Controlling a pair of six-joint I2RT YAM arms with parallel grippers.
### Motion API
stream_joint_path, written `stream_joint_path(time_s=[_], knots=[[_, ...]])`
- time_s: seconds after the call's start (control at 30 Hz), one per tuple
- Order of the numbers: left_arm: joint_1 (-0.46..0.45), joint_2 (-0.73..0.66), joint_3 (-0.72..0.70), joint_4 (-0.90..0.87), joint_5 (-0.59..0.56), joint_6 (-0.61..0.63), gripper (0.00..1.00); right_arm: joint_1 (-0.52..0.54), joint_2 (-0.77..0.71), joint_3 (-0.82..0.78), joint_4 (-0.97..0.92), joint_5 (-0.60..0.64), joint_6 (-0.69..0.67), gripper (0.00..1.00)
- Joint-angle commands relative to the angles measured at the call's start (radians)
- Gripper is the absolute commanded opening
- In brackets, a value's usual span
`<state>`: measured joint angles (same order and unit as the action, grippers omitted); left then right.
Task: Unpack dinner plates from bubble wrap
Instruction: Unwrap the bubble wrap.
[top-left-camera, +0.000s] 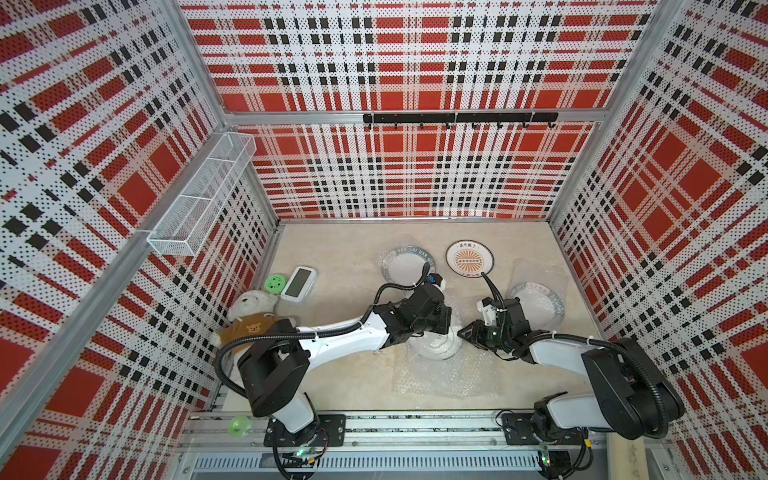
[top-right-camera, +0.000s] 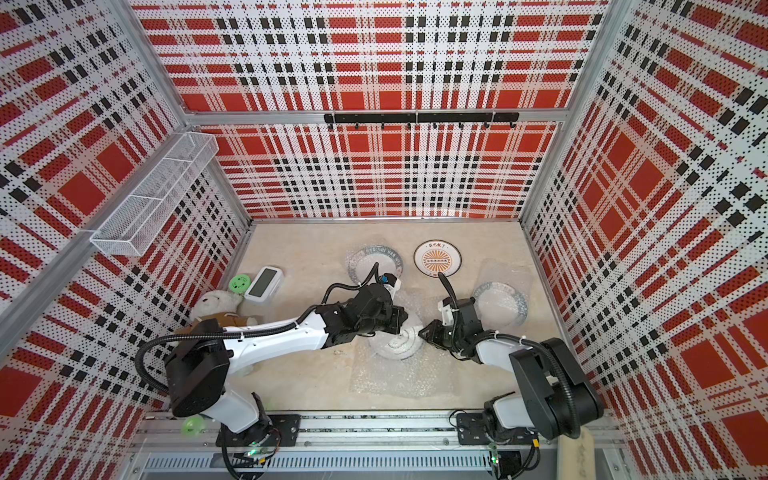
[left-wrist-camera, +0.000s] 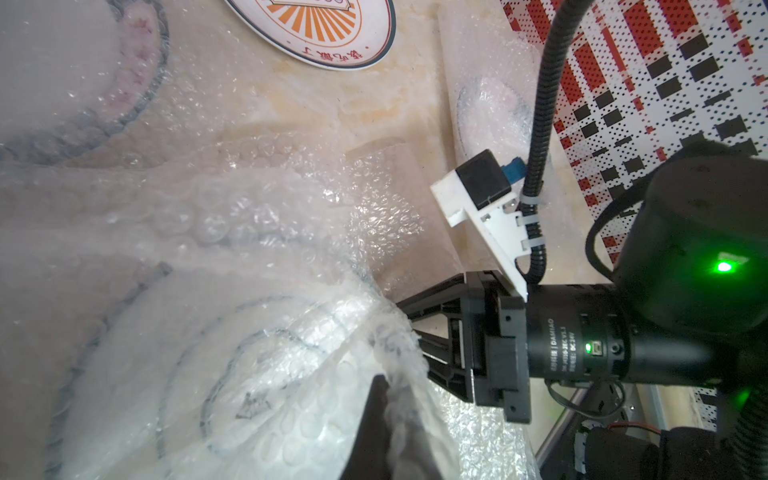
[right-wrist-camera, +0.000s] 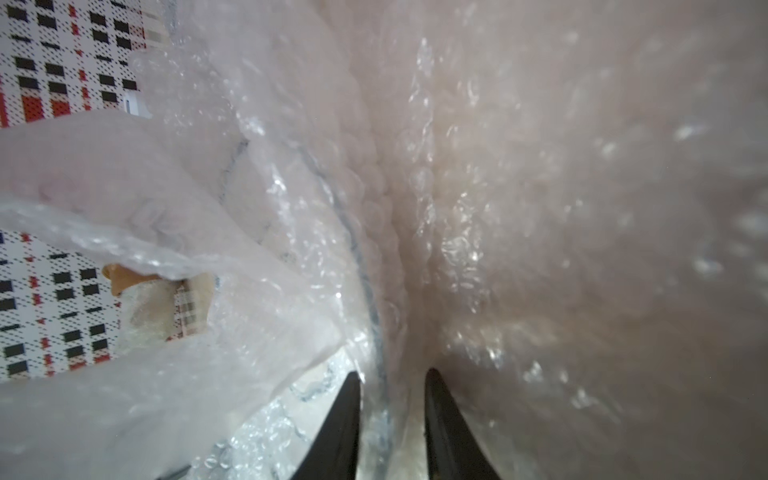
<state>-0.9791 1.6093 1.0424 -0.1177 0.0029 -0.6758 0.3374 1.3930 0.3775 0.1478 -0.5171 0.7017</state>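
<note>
My left gripper needs to release the bunched flap on the bare table (top-left-camera: 368, 326) between the wrapped plate and the teddy bear.
One bare dinner plate (top-left-camera: 470, 258) with an orange sunburst lies at the back of the table. Two more plates (top-left-camera: 405, 266) (top-left-camera: 536, 305) lie there under bubble wrap. A further plate (top-left-camera: 436, 347) sits mid-table, half covered by bubble wrap (top-left-camera: 446, 376) that spreads toward the front. My left gripper (left-wrist-camera: 392, 415) is shut on a bunched flap of that wrap, lifted over the plate. My right gripper (right-wrist-camera: 392, 415) comes in from the right, and its fingers (right-wrist-camera: 345, 419) pinch the wrapped plate's rim. In both top views the grippers (top-left-camera: 460, 332) (top-right-camera: 420, 331) meet tip to tip over this plate.
A teddy bear (top-left-camera: 249, 311), a green disc (top-left-camera: 275, 283) and a white clock (top-left-camera: 298, 282) sit along the left side. A wire basket (top-left-camera: 203, 195) hangs on the left wall and a hook rail (top-left-camera: 459, 118) on the back wall. Plaid walls enclose the table.
</note>
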Motion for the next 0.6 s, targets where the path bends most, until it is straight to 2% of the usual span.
stream_joint_path(time_s=[0.0,0.1,0.3,0.57], knots=[[-0.01,0.014,0.016,0.028,0.025,0.014,0.0,0.003,0.003,-0.008,0.067,-0.006,0.006,0.16],[-0.01,0.005,0.038,0.014,0.029,0.04,0.0,0.004,0.005,-0.001,0.062,-0.011,0.004,0.0],[0.001,-0.1,0.036,-0.034,-0.051,0.082,0.0,0.003,-0.012,0.009,0.021,0.006,-0.003,0.0],[0.054,-0.303,-0.106,-0.004,-0.205,0.021,0.0,0.004,-0.035,0.022,-0.044,0.036,-0.023,0.0]])
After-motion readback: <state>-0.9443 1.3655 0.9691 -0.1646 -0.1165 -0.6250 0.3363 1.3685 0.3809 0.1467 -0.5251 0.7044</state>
